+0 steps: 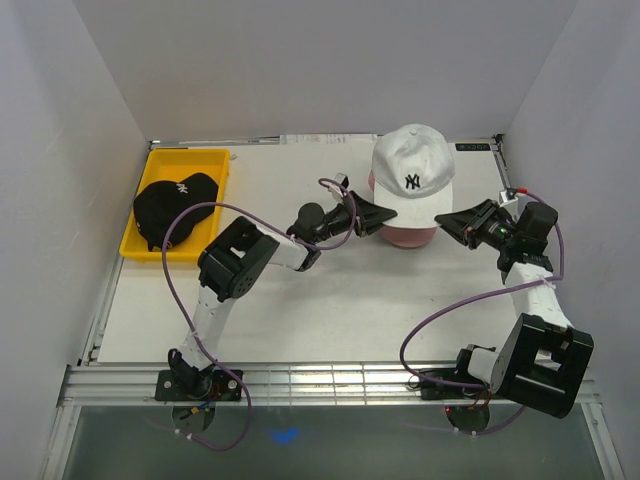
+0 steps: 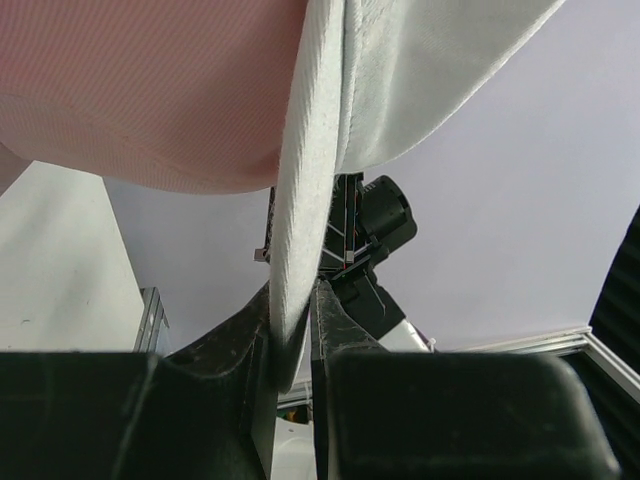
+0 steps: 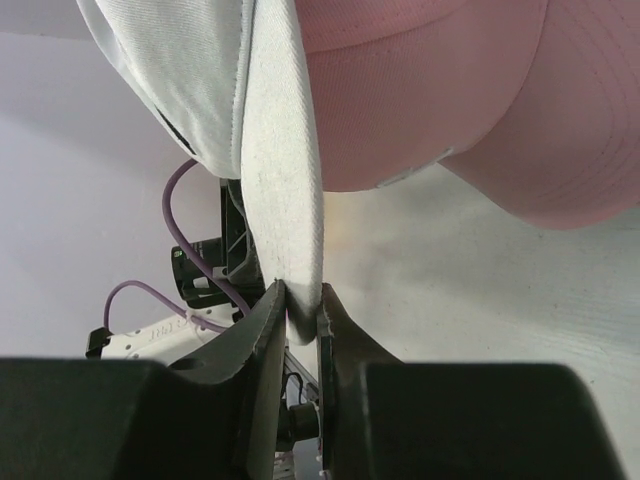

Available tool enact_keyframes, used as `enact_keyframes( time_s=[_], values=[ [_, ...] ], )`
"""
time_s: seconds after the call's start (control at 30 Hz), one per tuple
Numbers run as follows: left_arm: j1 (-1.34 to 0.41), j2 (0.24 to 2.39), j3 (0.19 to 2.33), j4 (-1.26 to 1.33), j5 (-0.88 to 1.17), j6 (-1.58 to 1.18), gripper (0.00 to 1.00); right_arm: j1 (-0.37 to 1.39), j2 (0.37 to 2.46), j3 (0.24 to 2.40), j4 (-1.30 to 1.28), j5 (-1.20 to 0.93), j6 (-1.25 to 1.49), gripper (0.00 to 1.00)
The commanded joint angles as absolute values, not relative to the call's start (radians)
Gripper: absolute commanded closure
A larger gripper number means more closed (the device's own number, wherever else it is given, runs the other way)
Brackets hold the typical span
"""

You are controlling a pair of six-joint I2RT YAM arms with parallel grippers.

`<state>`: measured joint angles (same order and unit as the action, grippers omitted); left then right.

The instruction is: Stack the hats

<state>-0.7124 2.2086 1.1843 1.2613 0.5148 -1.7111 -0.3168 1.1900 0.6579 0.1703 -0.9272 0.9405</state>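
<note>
My left gripper needs to release the white hat snugly over the top of the pink hat (image 1: 418,193) (image 2: 165,70).
A white hat (image 1: 412,170) with a dark logo hangs over a pink hat (image 1: 410,237) at the back right of the table. My left gripper (image 1: 386,214) is shut on the white hat's left edge, and my right gripper (image 1: 447,217) is shut on its right edge. In the left wrist view the white hat's rim (image 2: 300,230) runs down between the fingers of the left gripper (image 2: 293,322), with the pink hat (image 2: 150,90) just beside it. The right wrist view shows the right gripper (image 3: 300,305) pinching the white hat's brim (image 3: 285,190) above the pink hat (image 3: 430,90). A black hat (image 1: 175,205) lies in the tray.
The yellow tray (image 1: 150,158) stands at the back left against the left wall. White walls close in the table on three sides. Purple cables loop from both arms over the table's near half.
</note>
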Motion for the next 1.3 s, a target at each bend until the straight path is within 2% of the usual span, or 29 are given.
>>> enact_keyframes(
  time_s=[0.0,0.53,1.27],
  values=[
    [-0.715,2.125,1.183,1.221,0.554,-1.690,1.00,-0.353,1.200,0.635,0.147,-0.839,0.859,0.92],
    [-0.738,2.129,1.180,1.003,0.508,-1.635,1.00,-0.429,1.304,0.672,0.009,-0.784,0.761,0.92],
    [-0.770,2.155,1.170,0.786,0.367,-1.643,1.00,-0.449,1.365,0.733,-0.136,-0.574,0.690,0.92]
  ],
)
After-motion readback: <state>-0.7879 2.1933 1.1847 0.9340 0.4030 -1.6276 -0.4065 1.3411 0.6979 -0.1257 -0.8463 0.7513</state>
